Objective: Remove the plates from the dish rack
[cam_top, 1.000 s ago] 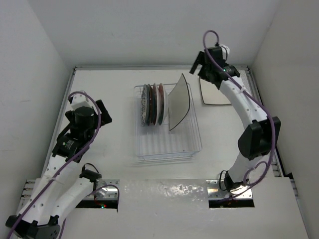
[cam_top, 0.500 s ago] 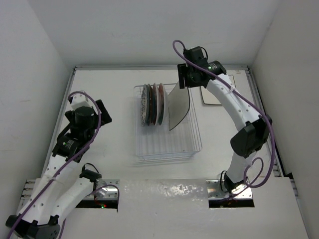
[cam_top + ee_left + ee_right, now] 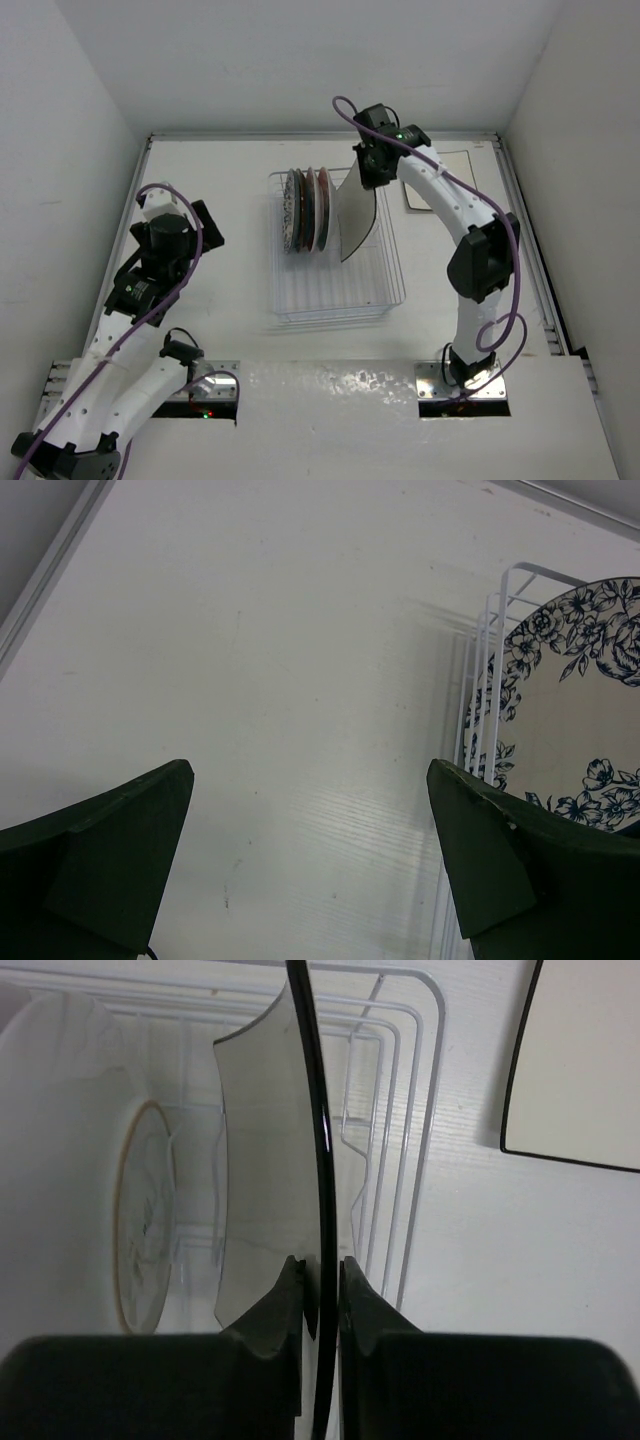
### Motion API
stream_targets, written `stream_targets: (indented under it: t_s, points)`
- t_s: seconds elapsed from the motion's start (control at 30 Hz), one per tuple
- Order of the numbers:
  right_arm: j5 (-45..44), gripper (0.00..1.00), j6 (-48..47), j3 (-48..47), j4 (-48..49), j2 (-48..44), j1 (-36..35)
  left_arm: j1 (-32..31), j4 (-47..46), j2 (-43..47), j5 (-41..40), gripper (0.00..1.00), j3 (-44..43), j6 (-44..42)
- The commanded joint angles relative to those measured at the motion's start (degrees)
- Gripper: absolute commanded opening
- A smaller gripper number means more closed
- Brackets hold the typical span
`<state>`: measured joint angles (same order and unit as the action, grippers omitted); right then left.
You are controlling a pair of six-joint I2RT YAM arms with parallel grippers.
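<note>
Next, my right gripper sets the square white plate down over the near part of the flat square plate [image 3: 443, 203].
The white wire dish rack [image 3: 395, 290] stands mid-table. Several round plates [image 3: 307, 208] stand upright at its left, and one square white plate with a dark rim [image 3: 358, 215] leans beside them. My right gripper [image 3: 368, 172] is at that plate's top corner. In the right wrist view its jaws [image 3: 320, 1270] are shut on the plate's dark rim [image 3: 315, 1140]. A second square plate [image 3: 416, 196] lies flat on the table right of the rack. My left gripper [image 3: 205, 225] hangs open left of the rack, with the floral plate [image 3: 570, 730] ahead of its fingers [image 3: 310, 860].
White walls close in the table at the left, back and right. The right arm's forearm reaches over the flat square plate [image 3: 580, 1070]. The rack's wire rim [image 3: 432, 1090] runs just right of the gripped plate. A blurred round plate [image 3: 140, 1230] stands to its left.
The right arm swung left from above the flat square plate to the rack, and its jaws closed on the leaning square plate's rim. The left arm has not moved.
</note>
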<state>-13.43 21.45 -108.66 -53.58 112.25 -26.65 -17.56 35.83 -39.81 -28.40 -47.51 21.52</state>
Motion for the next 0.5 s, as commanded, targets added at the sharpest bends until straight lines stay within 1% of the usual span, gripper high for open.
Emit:
stream_targets:
  t_s: [0.0, 0.07, 0.3, 0.47]
  points:
    - [-1.6, 0.03, 1.3, -0.5, 2.2, -2.7, -0.2, 0.2, -1.6, 0.9, -0.1, 1.0, 0.0, 0.1]
    - [-2.2, 0.0, 1.9, -0.8, 2.6, -3.5, -0.2, 0.2, -1.6, 0.9, 0.0, 1.0, -0.1, 0.1]
    - [-6.7, 0.0, 7.8, -1.9, 6.3, -9.7, 0.3, 0.2, -1.6, 1.0, -0.2, 1.0, 0.0, 0.1]
    - [-10.2, 0.0, 10.1, -4.5, 6.3, -14.8, 3.0, 0.2, -1.6, 1.1, -0.1, 1.0, 0.0, 0.1]
